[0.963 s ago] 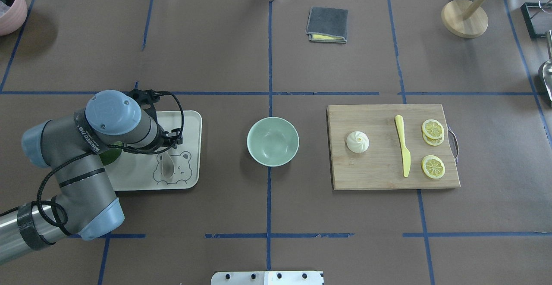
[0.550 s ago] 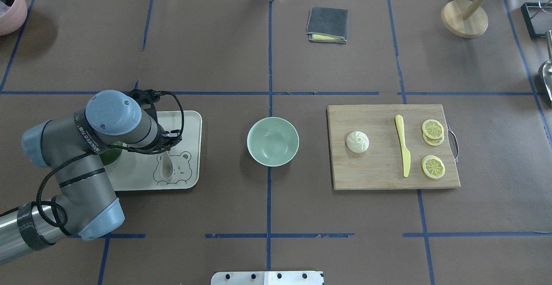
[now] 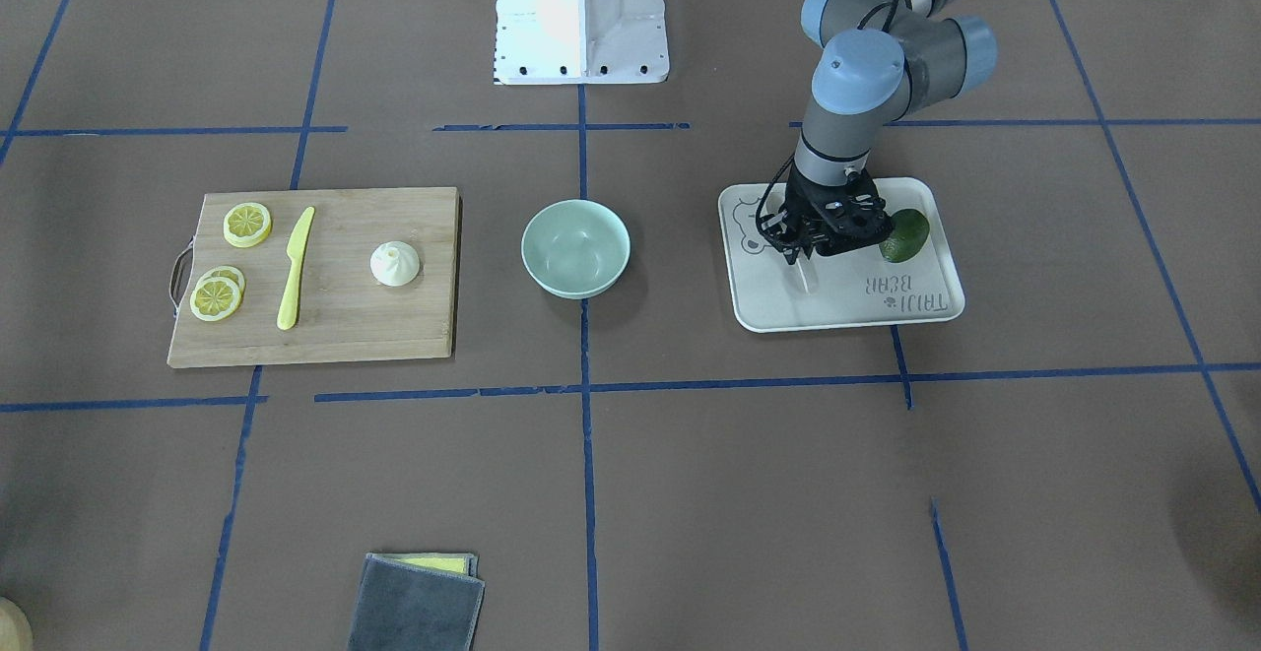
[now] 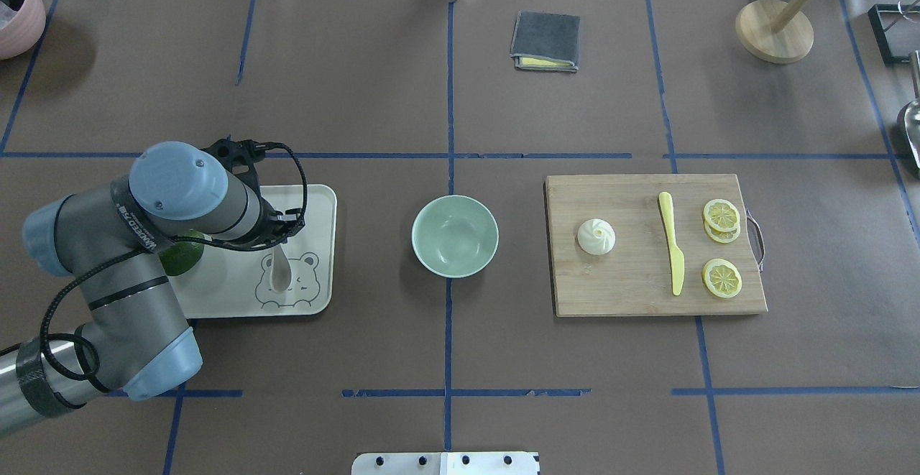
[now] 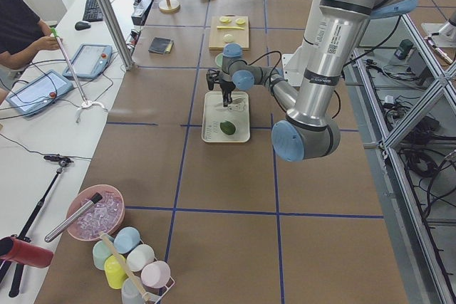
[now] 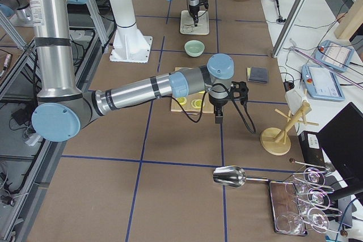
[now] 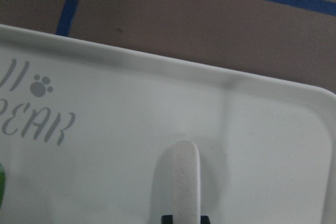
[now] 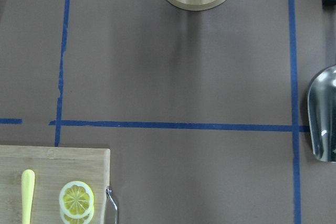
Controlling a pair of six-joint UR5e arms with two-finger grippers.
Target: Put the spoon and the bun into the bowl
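Observation:
My left hand needs to release the spoon, now just above the white bear tray, inside the mint-green bowl [image 3: 586,279], handle leaning over the bowl's far rim.
My left gripper [image 3: 800,255] hangs over the white bear tray [image 4: 316,202] and is shut on the off-white spoon [image 4: 279,272]. The spoon's free end sticks out below the fingers in the front view [image 3: 808,277]. In the left wrist view the spoon [image 7: 181,182] runs out from between the two dark fingertips, just above the tray [image 7: 157,103]. The mint-green bowl [image 4: 454,236] stands empty at the table's middle. The white bun [image 4: 596,236] sits on the wooden cutting board [image 4: 632,295]. My right gripper [image 6: 218,118] shows only in the exterior right view, beyond the board; I cannot tell its state.
A dark green avocado [image 3: 903,234] lies on the tray beside my left gripper. A yellow knife [image 4: 672,245] and lemon slices [image 4: 721,277] share the board. A grey cloth [image 4: 545,41], a wooden stand [image 4: 774,29] and a metal scoop [image 8: 323,114] lie farther off.
My left arm's wrist has shifted a little to the left. The spoon's scoop shows more plainly and slightly farther back over the bear drawing.

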